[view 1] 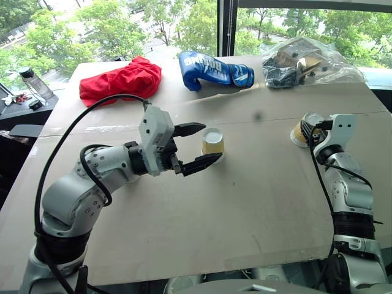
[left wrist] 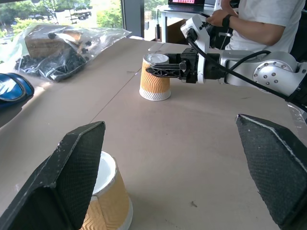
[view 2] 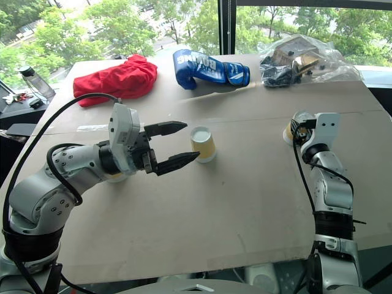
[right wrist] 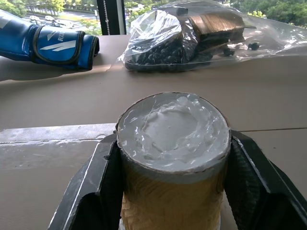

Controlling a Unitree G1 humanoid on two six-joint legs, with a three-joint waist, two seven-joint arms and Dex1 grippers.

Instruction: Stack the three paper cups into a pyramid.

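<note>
The paper cup in my right gripper should be set free on the bare table point(view 1: 237, 158), next to the paper cup near the middle.
Three yellow-tan paper cups stand upside down on the brown table point(view 1: 245, 202). One paper cup point(view 1: 213, 146) is near the middle. My left gripper point(view 2: 190, 139) is open and points level at it, with the cup just past the fingertips and close to one finger point(left wrist: 76, 167). Another paper cup point(view 1: 298, 136) is at the right side of the table. My right gripper point(view 1: 308, 130) is shut on it, and in the right wrist view both fingers point(right wrist: 249, 177) press against the ribbed sides of this cup point(right wrist: 172, 129).
A red cloth point(view 1: 122, 79), a blue boxing glove point(view 1: 214, 70) and a clear plastic bag of dark items point(view 1: 306, 61) lie along the far edge. A water bottle point(view 1: 33, 82) stands off the table at the far left. A person point(left wrist: 259, 19) sits beyond the right side.
</note>
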